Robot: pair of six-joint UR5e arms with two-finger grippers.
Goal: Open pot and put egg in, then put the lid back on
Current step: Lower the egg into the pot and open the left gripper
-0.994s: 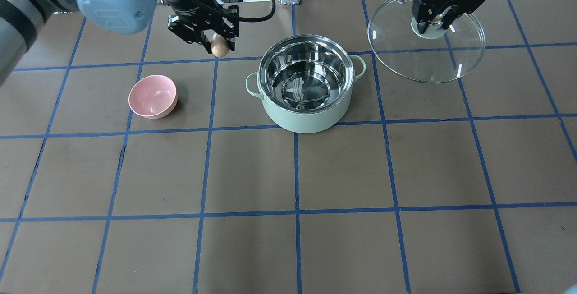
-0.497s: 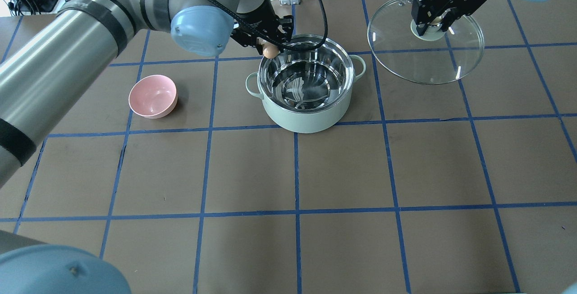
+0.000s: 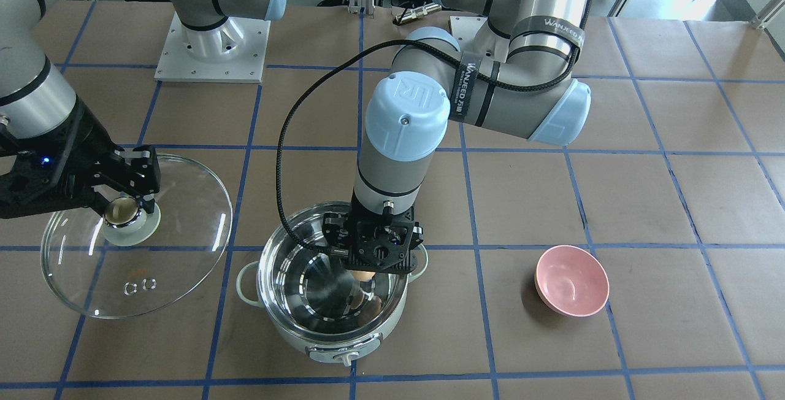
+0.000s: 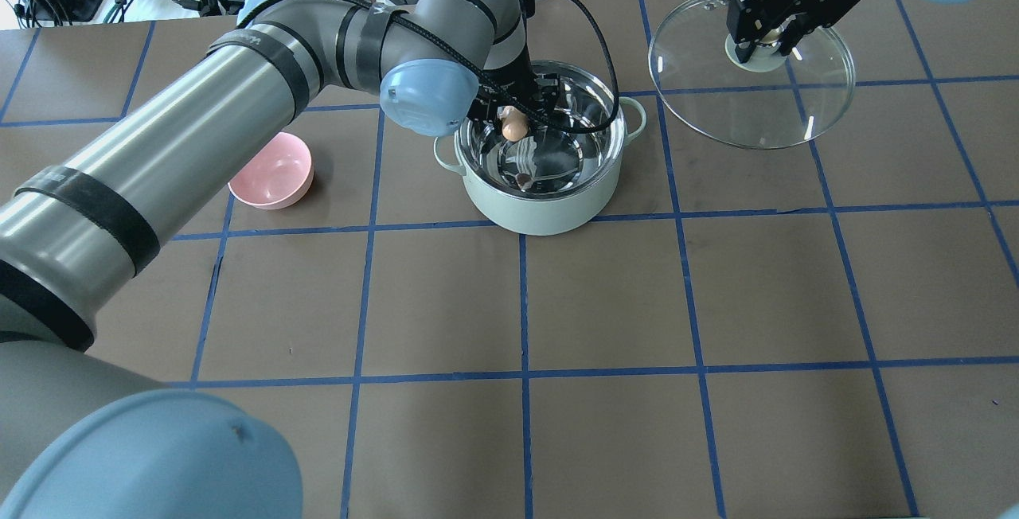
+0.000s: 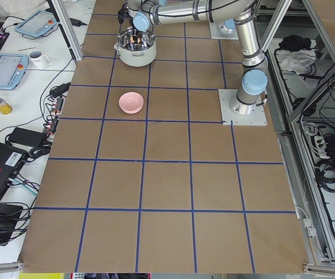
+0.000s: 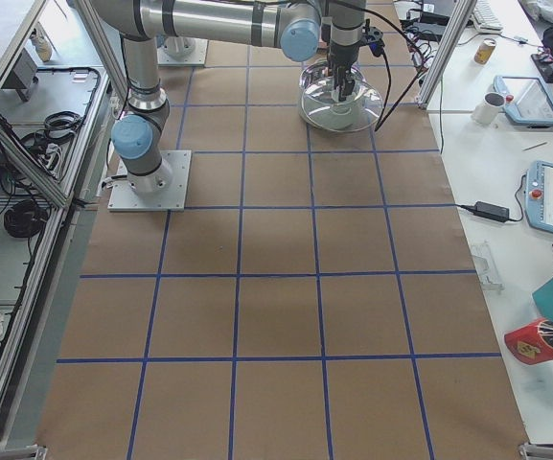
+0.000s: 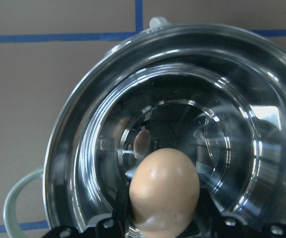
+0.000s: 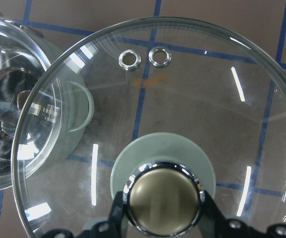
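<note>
Next, my left gripper releases the tan egg on the steel bottom of the mint-green pot (image 3: 340,284) (image 7: 176,166).
The mint-green pot (image 4: 549,212) stands open mid-table, its steel inside empty; it also shows in the front view (image 3: 288,332). My left gripper (image 4: 513,121) is shut on the tan egg (image 4: 513,128) and holds it over the pot's opening, inside the rim line. The egg shows in the lower middle of the left wrist view (image 7: 164,187), above the pot's bottom. My right gripper (image 4: 766,35) is shut on the beige knob of the glass lid (image 4: 756,113) and holds the lid off to the pot's right. The lid (image 3: 92,289) and its knob (image 8: 163,204) show clearly.
A small pink bowl (image 4: 271,170) sits empty on the table to the pot's left, partly under my left forearm. Brown table with a blue tape grid (image 4: 525,304) stretches in front of the pot.
My left gripper has carried the egg rightward from beside the pink bowl's far side to over the pot's opening. The right gripper and lid have stayed still.
</note>
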